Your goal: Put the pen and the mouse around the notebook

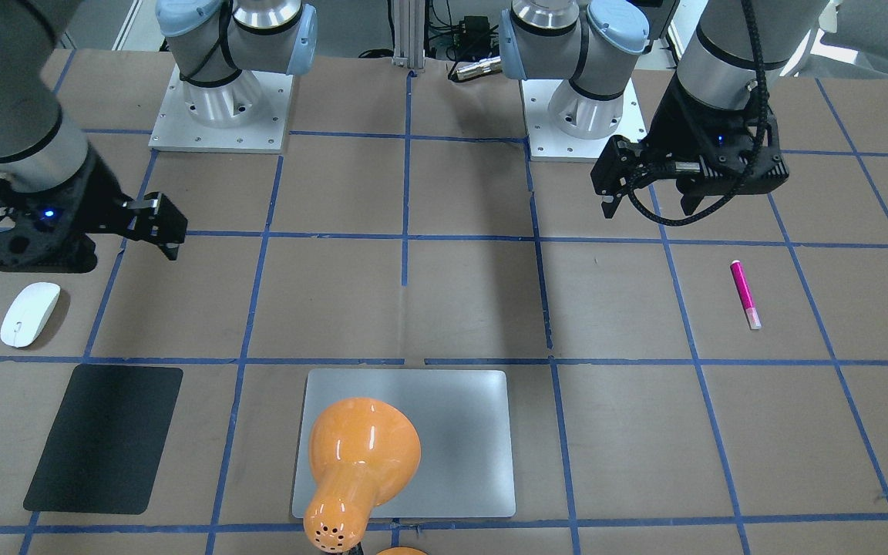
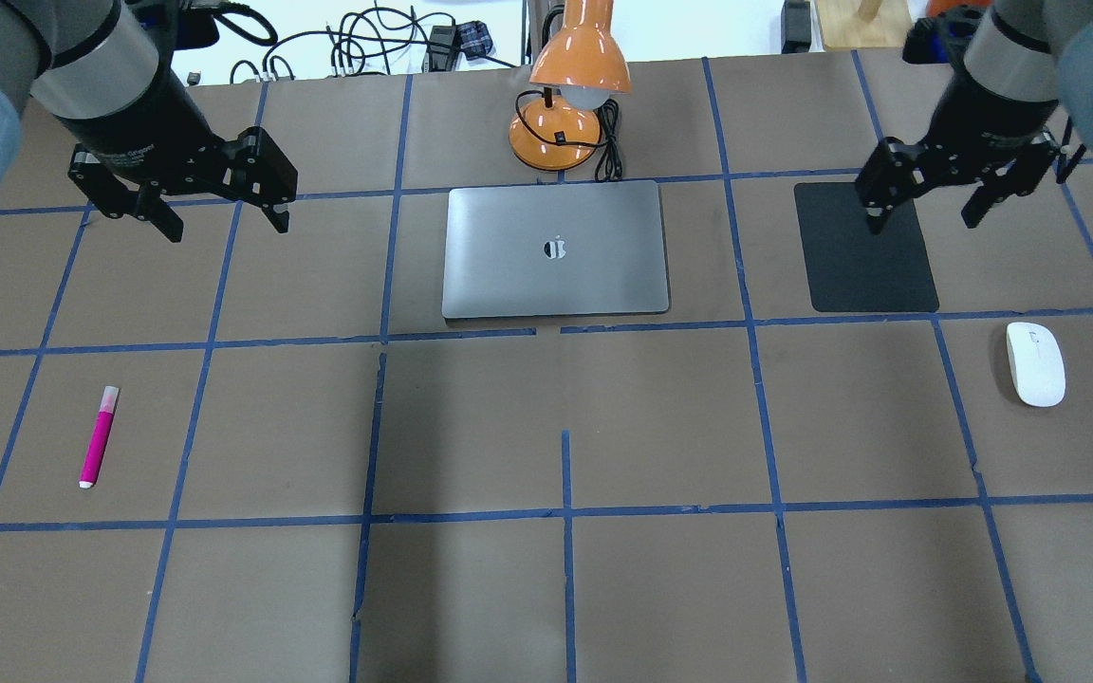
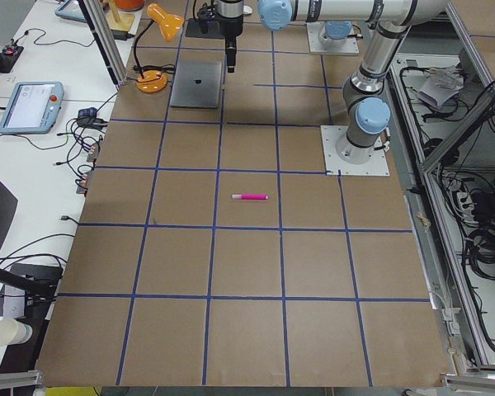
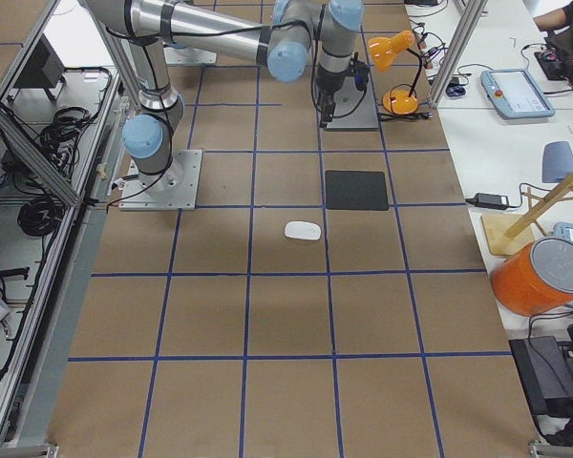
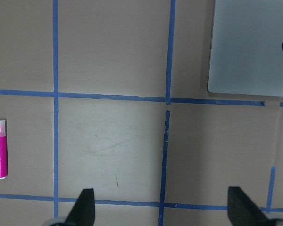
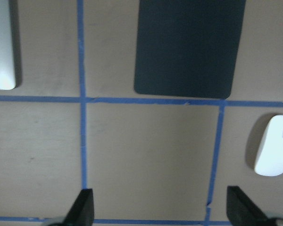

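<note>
My right gripper is to close next on the sides of the white mouse's rear half [image 1: 37, 301] [image 6: 270, 158], behind its scroll wheel.
The silver-grey notebook [image 2: 556, 249] lies flat at the table's far middle, also seen at the notebook [image 1: 405, 443] under the lamp. The magenta pen [image 2: 98, 436] lies alone on the table's left side; the pen [image 5: 2, 149] shows at the left edge of the left wrist view. The white mouse [image 2: 1035, 363] rests on the right side, near the black pad. My left gripper [image 2: 224, 213] hovers open above the table, well beyond the pen. My right gripper [image 2: 926, 204] hovers open over bare table, short of the black pad and apart from the mouse [image 6: 274, 146].
A matte black pad [image 2: 864, 247] lies right of the notebook. An orange desk lamp [image 2: 565, 85] stands behind the notebook, its shade leaning over it. Blue tape lines grid the brown table. Cables run along the far edge.
</note>
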Controlling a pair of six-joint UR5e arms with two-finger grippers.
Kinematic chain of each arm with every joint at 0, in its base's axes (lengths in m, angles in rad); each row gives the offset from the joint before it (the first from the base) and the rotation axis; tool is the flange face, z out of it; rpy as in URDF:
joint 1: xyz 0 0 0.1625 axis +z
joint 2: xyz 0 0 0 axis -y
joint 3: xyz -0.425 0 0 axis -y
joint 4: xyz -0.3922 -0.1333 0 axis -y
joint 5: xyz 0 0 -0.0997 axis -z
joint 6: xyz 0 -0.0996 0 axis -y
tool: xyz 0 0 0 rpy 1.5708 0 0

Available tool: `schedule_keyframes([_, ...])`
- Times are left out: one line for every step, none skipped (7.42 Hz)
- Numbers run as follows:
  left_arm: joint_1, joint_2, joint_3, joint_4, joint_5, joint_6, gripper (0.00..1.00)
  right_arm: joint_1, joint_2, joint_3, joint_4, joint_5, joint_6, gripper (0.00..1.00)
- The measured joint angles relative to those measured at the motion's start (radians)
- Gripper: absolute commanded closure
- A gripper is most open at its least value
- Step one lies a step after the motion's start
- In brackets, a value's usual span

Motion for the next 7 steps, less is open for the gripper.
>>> schedule_keyframes([0.000, 0.000, 0.000, 0.000, 0.000, 0.000, 0.00, -0.095, 0.011, 0.081, -0.128, -0.005, -0.110, 0.00])
schedule_keyframes([0.001, 0.003, -0.001, 0.000, 0.000, 0.001, 0.00, -0.181, 0.039, 0.162, -0.250, -0.005, -0.180, 0.00])
schedule_keyframes([0.001, 0.007, -0.004, -0.001, 0.000, 0.002, 0.00, -0.248, 0.076, 0.227, -0.382, -0.007, -0.239, 0.00])
schedule_keyframes([0.001, 0.009, -0.006, -0.001, 0.000, 0.003, 0.00, -0.293, 0.106, 0.267, -0.476, -0.010, -0.287, 0.00])
schedule_keyframes([0.001, 0.010, -0.007, -0.001, 0.000, 0.003, 0.00, -0.322, 0.130, 0.291, -0.521, -0.009, -0.315, 0.00])
schedule_keyframes([0.001, 0.010, -0.008, -0.002, 0.000, 0.003, 0.00, -0.336, 0.157, 0.305, -0.539, -0.007, -0.326, 0.00])
schedule_keyframes([0.001, 0.010, -0.007, -0.002, 0.000, 0.003, 0.00, -0.342, 0.180, 0.312, -0.546, -0.006, -0.328, 0.00])
